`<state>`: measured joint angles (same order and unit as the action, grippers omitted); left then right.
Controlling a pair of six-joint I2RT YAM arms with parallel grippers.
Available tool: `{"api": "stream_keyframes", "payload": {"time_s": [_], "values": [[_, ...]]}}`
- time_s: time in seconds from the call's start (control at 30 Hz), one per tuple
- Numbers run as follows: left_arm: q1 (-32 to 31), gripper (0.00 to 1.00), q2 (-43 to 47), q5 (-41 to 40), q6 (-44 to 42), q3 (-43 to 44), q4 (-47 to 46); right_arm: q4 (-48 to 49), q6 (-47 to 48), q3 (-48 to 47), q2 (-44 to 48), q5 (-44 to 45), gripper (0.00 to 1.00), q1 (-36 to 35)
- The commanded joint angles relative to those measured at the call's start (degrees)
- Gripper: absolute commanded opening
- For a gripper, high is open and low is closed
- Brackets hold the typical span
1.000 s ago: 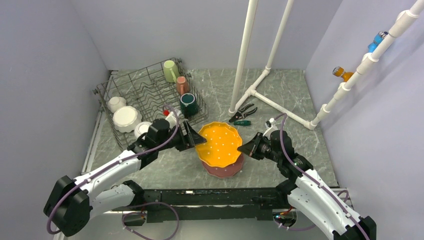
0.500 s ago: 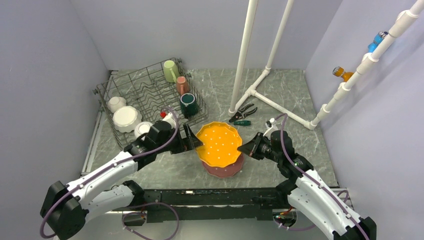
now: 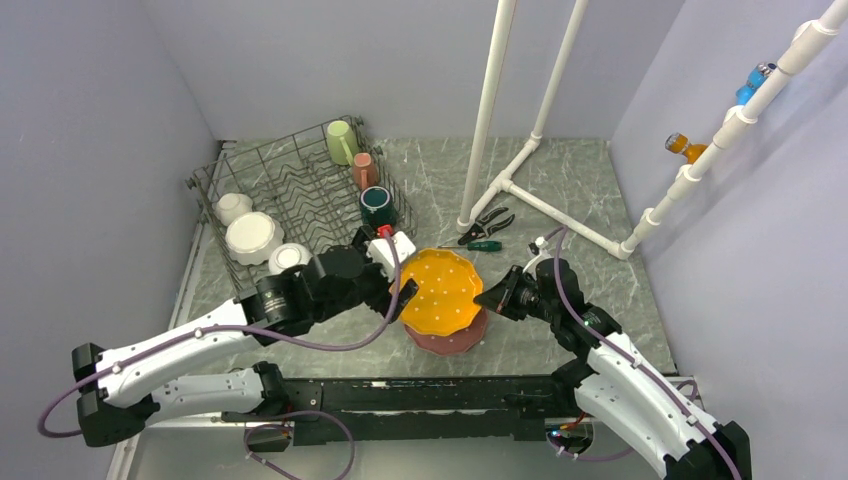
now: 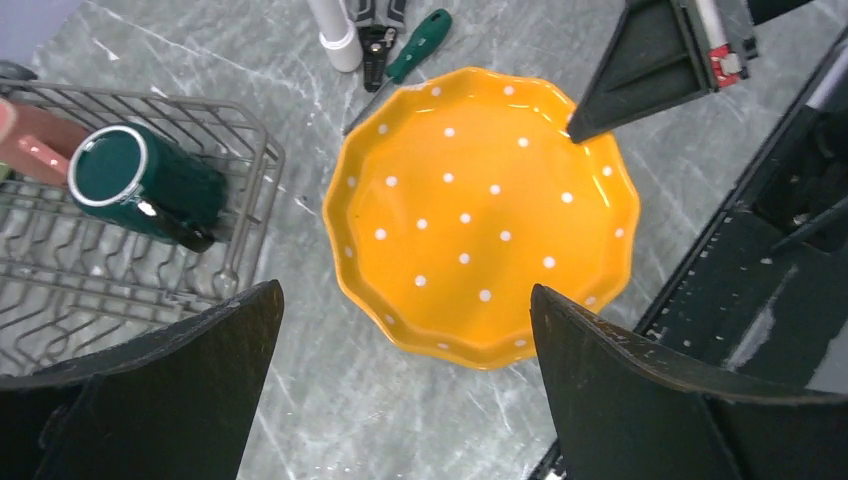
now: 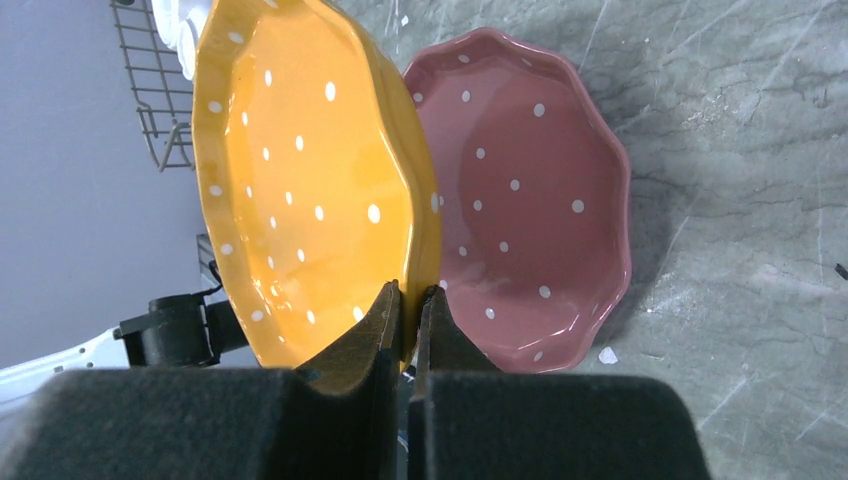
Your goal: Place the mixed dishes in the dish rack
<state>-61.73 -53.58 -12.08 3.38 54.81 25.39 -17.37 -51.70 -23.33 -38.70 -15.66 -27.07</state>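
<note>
My left gripper is pointing down onto the orange plate's side, so next I back it off toward the rack, tip it level and pinch the plate's rim (image 4: 373, 315) facing the rack.
My right gripper (image 3: 492, 297) is shut on the right rim of an orange white-dotted scalloped plate (image 3: 445, 288) and holds it tilted above a dusty-pink dotted plate (image 3: 452, 340) on the table. The right wrist view shows the gripper (image 5: 410, 292) pinching the orange rim (image 5: 300, 180), with the pink plate (image 5: 530, 200) behind. My left gripper (image 3: 403, 293) is open and empty, pointing down over the plate's left edge; its wrist view shows the gripper (image 4: 405, 288) above the plate (image 4: 480, 215). The dish rack (image 3: 285, 185) holds pale green (image 3: 340, 142), pink (image 3: 365, 170) and teal (image 3: 377, 207) mugs and white bowls (image 3: 253, 237).
Black-handled pliers (image 3: 487, 222) and a green screwdriver (image 3: 485, 245) lie behind the plates. White PVC pipes (image 3: 485, 120) stand at the back right. Walls close in on both sides. The rack's near corner (image 4: 240, 215) and teal mug (image 4: 140, 185) lie left of the plate.
My left arm has risen from beside the plate's left rim to above it, jaws pointing down and open. The orange plate has tilted up more in the right gripper.
</note>
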Motion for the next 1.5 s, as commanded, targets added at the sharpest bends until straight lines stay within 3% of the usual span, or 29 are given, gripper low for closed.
{"api": "stream_keyframes", "payload": {"time_s": [0.0, 0.07, 0.23, 0.37, 0.5, 0.77, 1.0, 1.1, 1.27, 1.47], "values": [[-1.1, 0.99, -3.2, -10.8, -3.0, 3.9, 2.7, 10.9, -3.3, -3.4, 1.4, -3.7, 0.0, 0.2], [0.4, 0.99, -3.3, -12.5, 6.9, 4.2, 3.0, 11.4, -3.5, -3.2, 1.8, -4.1, 0.0, 0.2], [9.6, 0.99, -1.6, -0.2, 32.3, 1.0, 3.8, 14.1, -3.9, -2.6, 2.8, -5.8, 0.0, 0.2], [16.2, 0.99, 3.2, 15.8, 42.6, -9.8, -9.1, 16.2, -4.4, -2.4, 3.0, -7.4, 0.0, 0.2], [19.9, 0.93, 4.5, 23.4, 49.3, -15.8, -16.6, 18.8, -5.8, -1.6, 3.4, -8.4, 0.0, 0.2], [21.9, 0.72, 2.3, 30.1, 52.3, -21.2, -26.9, 20.1, -6.8, -0.4, 4.3, -9.3, 0.0, 0.2], [22.8, 0.59, 2.8, 30.0, 53.0, -22.3, -27.8, 19.9, -6.2, -0.7, 4.3, -9.4, 0.0, 0.2], [23.4, 0.58, 3.2, 28.2, 52.7, -21.5, -23.3, 19.7, -5.8, -0.9, 4.3, -9.1, 0.0, 0.2], [24.9, 0.68, 4.0, 24.7, 51.3, -19.6, -16.8, 19.9, -5.5, -0.9, 3.5, -9.7, 0.0, 0.2], [26.0, 0.66, 0.1, 28.3, 47.6, -16.0, -15.6, 20.5, -5.0, -0.9, 2.9, -10.3, 0.0, 0.2]]}}
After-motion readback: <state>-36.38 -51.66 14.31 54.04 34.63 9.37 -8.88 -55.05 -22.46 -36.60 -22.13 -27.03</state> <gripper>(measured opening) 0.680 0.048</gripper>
